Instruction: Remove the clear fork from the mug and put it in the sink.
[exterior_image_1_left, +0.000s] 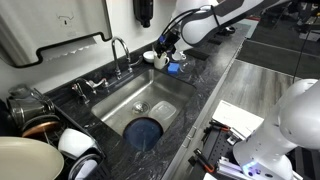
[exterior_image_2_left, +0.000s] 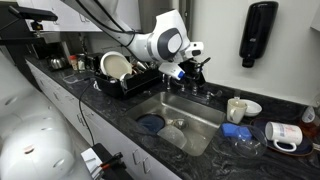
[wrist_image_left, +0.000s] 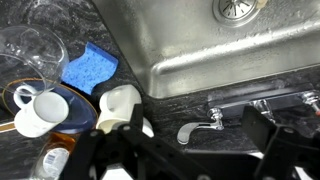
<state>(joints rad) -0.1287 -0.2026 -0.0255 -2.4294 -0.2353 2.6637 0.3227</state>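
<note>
Next, the gripper will go to the cream mug and close on the clear fork's upper end (exterior_image_1_left: 158, 53), which sticks up above the mug's rim.
The cream mug (wrist_image_left: 120, 105) stands on the dark counter beside the sink (wrist_image_left: 200, 45); it also shows in both exterior views (exterior_image_1_left: 160, 61) (exterior_image_2_left: 237, 108). I cannot make out the clear fork in any view. My gripper (wrist_image_left: 185, 165) is open and empty, its dark fingers wide apart. It hovers above the counter behind the sink, over a chrome tap handle (wrist_image_left: 200, 128). The mug is off to the side of one finger. In both exterior views the gripper (exterior_image_1_left: 165, 46) (exterior_image_2_left: 192, 68) hangs near the tap, above the sink's back rim (exterior_image_1_left: 150, 105) (exterior_image_2_left: 185, 120).
A blue sponge (wrist_image_left: 90, 65), a clear glass bowl (wrist_image_left: 30, 45) and a white mug on a blue plate (wrist_image_left: 40, 112) lie beside the cream mug. A blue dish (exterior_image_1_left: 146, 131) lies in the basin. A dish rack with plates (exterior_image_2_left: 120, 72) stands at the sink's other end.
</note>
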